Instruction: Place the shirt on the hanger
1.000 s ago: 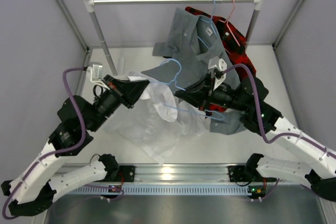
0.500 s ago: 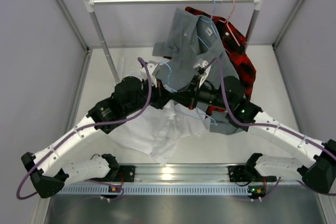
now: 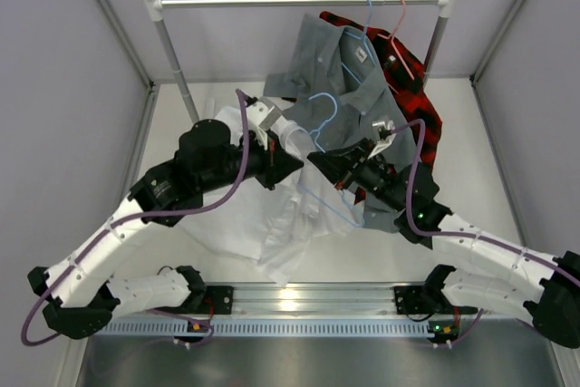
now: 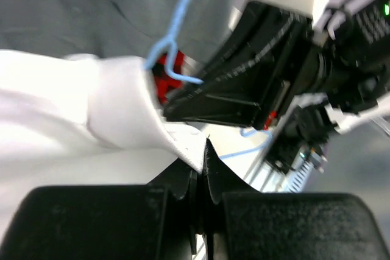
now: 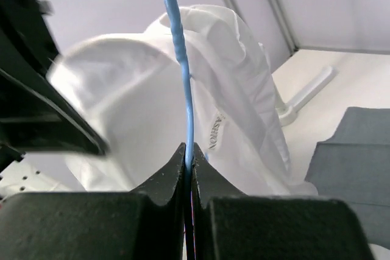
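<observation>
The robot's left gripper pinches only the edge of the white shirt beside the hanger, so it should open and take the shirt around the hanger's wire [image 3: 314, 194], which frees the right gripper.
The white shirt [image 3: 237, 217] lies bunched on the table, its upper part lifted between the two arms. My left gripper [image 3: 292, 160] is shut on an edge of the shirt [image 4: 122, 108], pinched at the fingertips [image 4: 205, 158]. My right gripper [image 3: 321, 163] is shut on the light-blue wire hanger [image 3: 314, 126], its hook up in front of the grey shirt. In the right wrist view the wire [image 5: 180, 59] runs up from the shut gripper [image 5: 186, 158] across the shirt [image 5: 140, 101]. The two grippers are almost tip to tip. The hanger's wire [image 4: 177, 28] shows beside the shirt's fold.
A clothes rail [image 3: 299, 2] on two posts spans the back. A grey shirt [image 3: 331, 65] on a blue hanger and a red-and-black plaid shirt [image 3: 412, 88] on a pink hanger [image 3: 399, 6] hang at its right end, draping down behind my right arm.
My left arm swung in from the left to the centre, lifting the shirt's edge up against the hanger. My right gripper lowered and tilted the hanger.
</observation>
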